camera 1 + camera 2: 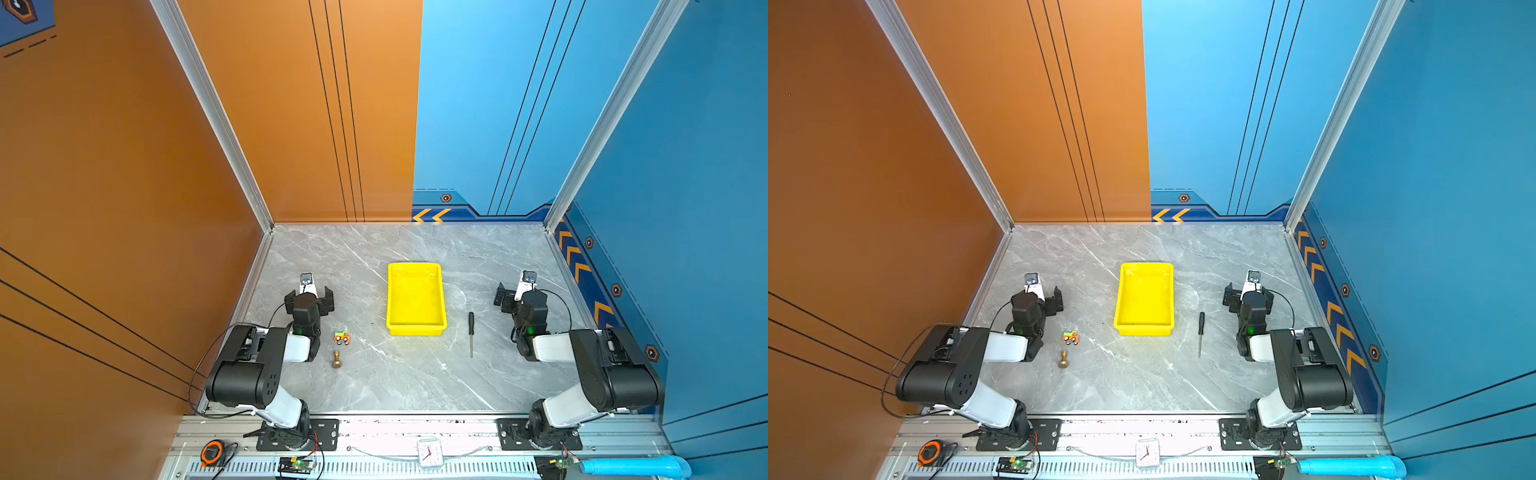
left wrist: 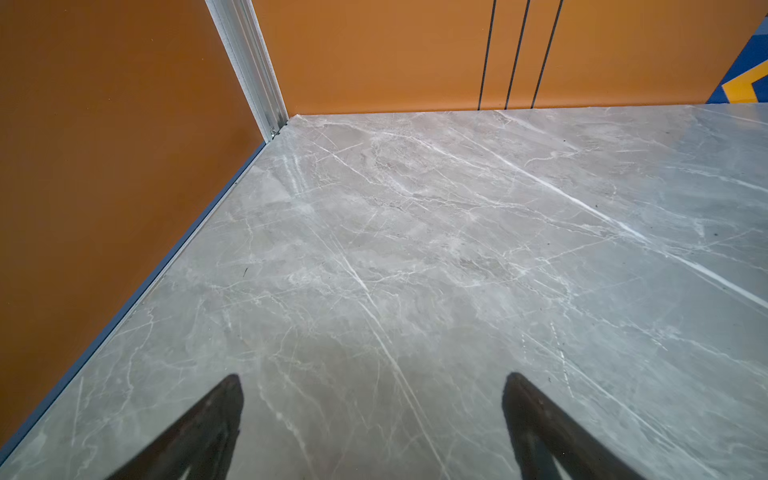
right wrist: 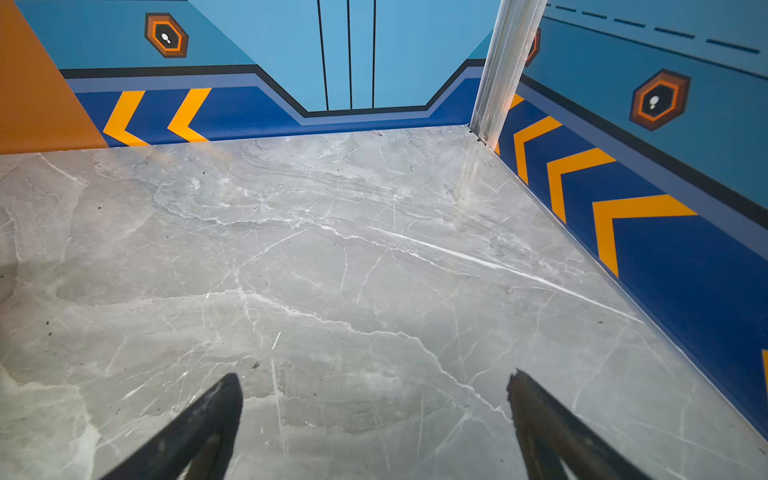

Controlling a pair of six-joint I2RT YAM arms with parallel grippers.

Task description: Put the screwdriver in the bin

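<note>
My right gripper should move next to the screwdriver beside the yellow bin and close on the middle of its black handle (image 1: 471,322).
The screwdriver (image 1: 471,332) (image 1: 1200,332), with a black handle and a thin silver shaft, lies flat on the marble table just right of the bin, handle toward the back. The bin (image 1: 417,331) (image 1: 1144,331) is a shallow yellow tray at the table's middle, with nothing in it. My right gripper (image 1: 517,297) (image 3: 374,382) hovers open to the right of the screwdriver, apart from it, with only bare table between its fingers. My left gripper (image 1: 309,298) (image 2: 374,380) is open over bare table, left of the bin. Neither wrist view shows the screwdriver or the bin.
A small orange and green toy car (image 1: 342,337) and a brass knob (image 1: 336,359) lie near the left arm. Orange and blue walls close in the table on three sides. A small clock (image 1: 429,453) and a tape measure (image 1: 212,453) sit on the front rail.
</note>
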